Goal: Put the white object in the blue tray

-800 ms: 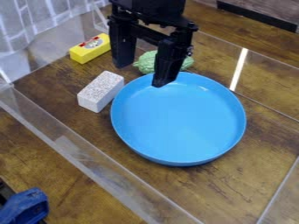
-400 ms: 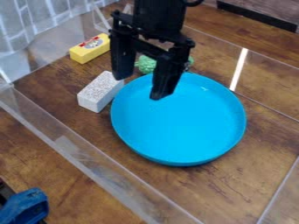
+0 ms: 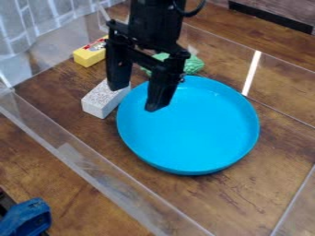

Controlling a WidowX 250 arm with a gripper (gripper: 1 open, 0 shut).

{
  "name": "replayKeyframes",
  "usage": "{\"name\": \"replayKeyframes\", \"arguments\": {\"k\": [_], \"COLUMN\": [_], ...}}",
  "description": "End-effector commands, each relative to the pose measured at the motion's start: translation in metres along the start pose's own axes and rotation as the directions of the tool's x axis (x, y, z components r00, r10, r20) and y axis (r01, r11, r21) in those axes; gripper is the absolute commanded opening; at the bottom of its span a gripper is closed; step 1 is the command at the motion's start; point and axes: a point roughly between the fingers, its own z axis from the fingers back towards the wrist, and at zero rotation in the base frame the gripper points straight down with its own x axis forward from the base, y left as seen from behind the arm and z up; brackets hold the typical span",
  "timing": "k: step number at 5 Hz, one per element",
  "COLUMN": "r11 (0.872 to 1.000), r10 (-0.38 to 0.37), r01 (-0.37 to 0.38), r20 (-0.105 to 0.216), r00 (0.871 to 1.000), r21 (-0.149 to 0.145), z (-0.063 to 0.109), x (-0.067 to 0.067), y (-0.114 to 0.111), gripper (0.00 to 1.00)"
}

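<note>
Next, my gripper goes down next to the middle of the white object (image 3: 107, 98) beside the blue tray and closes there.
The white object (image 3: 101, 98), a small off-white speckled block, lies on the wooden table just left of the blue tray (image 3: 197, 134). My black gripper (image 3: 136, 89) hangs pointing down with its jaws open and nothing between them. Its left finger (image 3: 117, 69) stands over the block's far end and partly hides it. The right finger (image 3: 160, 88) is over the tray's left rim. The round, shallow tray holds nothing.
A yellow block with a red label (image 3: 90, 52) lies at the back left. A bumpy green object (image 3: 191, 64) sits behind the tray, partly hidden by the arm. A blue thing (image 3: 25, 219) shows at the bottom left corner. A clear sheet edge runs along the table's near left side.
The open gripper has moved left and toward the near side, from over the tray's back rim to above the white block. Nothing else has moved.
</note>
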Motion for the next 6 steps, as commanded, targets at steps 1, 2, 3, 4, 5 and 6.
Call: {"name": "replayKeyframes", "arguments": {"k": [1,2,3,4,5,6], "r11": [1.0,1.0,1.0,1.0,1.0,1.0], "r10": [0.014,0.015,0.02,0.019,0.025,0.027], "r01": [-0.015,-0.015,-0.02,-0.019,-0.025,-0.027], "r20": [0.054,0.055,0.061,0.067,0.067,0.071], "r00": [0.998,0.998,0.998,0.998,0.997,0.997], "r21": [0.003,0.003,0.001,-0.001,-0.005,-0.009], "z": [0.013,0.012,0.01,0.007,0.003,-0.004], "x": [-0.002,-0.004,-0.007,-0.006,-0.003,0.0], "y": [0.011,0.019,0.028,0.037,0.042,0.049], "gripper": [1.0,1.0,1.0,1.0,1.0,1.0]}}
